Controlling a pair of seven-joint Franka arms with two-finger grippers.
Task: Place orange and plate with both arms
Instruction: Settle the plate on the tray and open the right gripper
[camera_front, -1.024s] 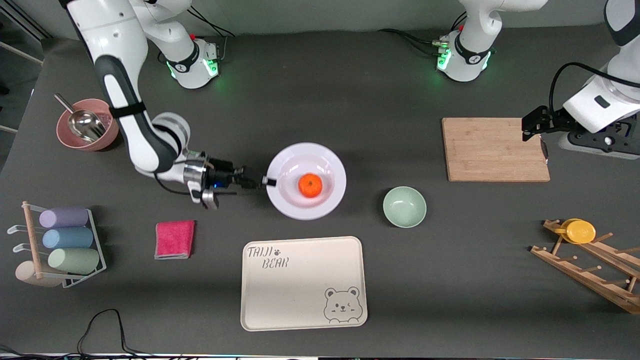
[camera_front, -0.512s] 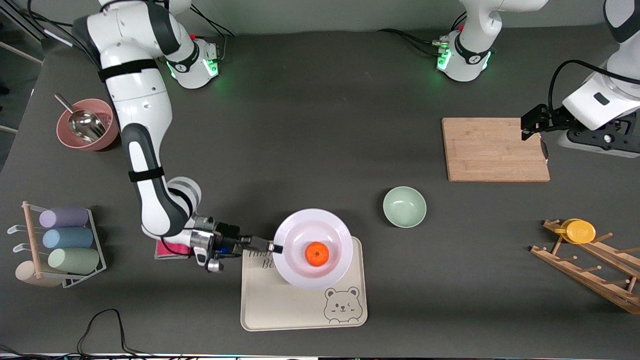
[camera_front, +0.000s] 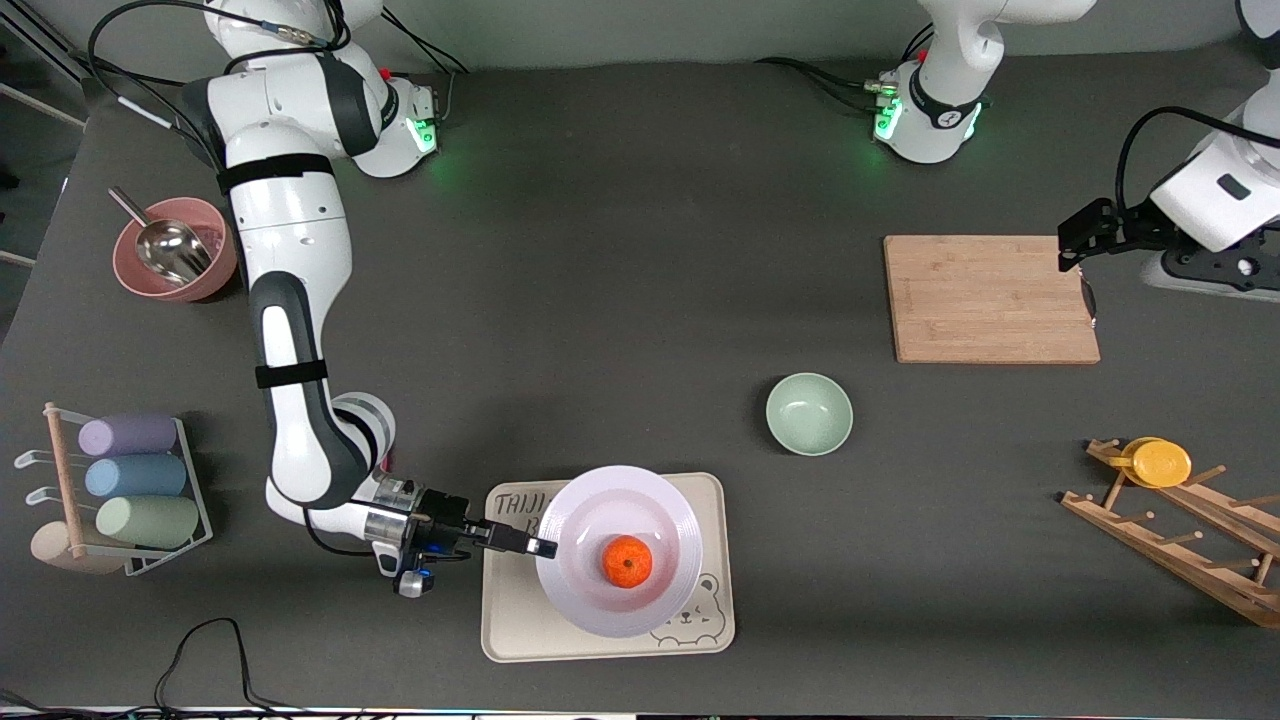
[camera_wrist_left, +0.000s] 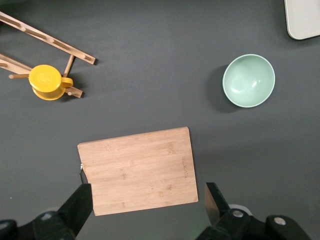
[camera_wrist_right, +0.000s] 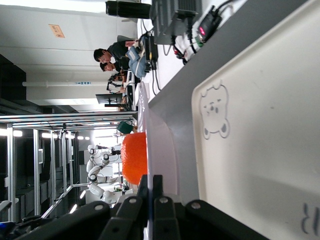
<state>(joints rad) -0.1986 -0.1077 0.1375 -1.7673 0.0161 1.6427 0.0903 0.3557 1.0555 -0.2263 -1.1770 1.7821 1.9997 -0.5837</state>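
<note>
The pale plate will go down on the middle of the cream bear tray (camera_front: 618, 536) (camera_wrist_right: 250, 175), beside the bear drawing, from my right gripper.
The pale plate (camera_front: 662, 503) carries the orange (camera_front: 627, 561) in its middle and hangs just over the cream bear tray (camera_front: 520, 620), covering most of the end with the bear. My right gripper (camera_front: 540, 547) is shut on the plate's rim, on the side toward the right arm's end of the table. The right wrist view shows the fingers (camera_wrist_right: 158, 186) pinching the thin rim of the plate (camera_wrist_right: 162, 145), with the orange (camera_wrist_right: 134, 157) just past them and the tray (camera_wrist_right: 270, 125) below. My left gripper (camera_wrist_left: 147, 202) is open and holds nothing above the wooden cutting board (camera_wrist_left: 137, 170).
A mint-green bowl (camera_front: 809, 413) sits between tray and cutting board (camera_front: 990, 298). A wooden rack with a yellow cup (camera_front: 1160, 462) stands at the left arm's end. A pink bowl with a scoop (camera_front: 175, 248) and a rack of pastel cups (camera_front: 130, 480) are at the right arm's end.
My right arm has carried the plate with the orange from the table's middle toward the front camera, to over the bear tray. The left gripper has drifted slightly outward, still open.
</note>
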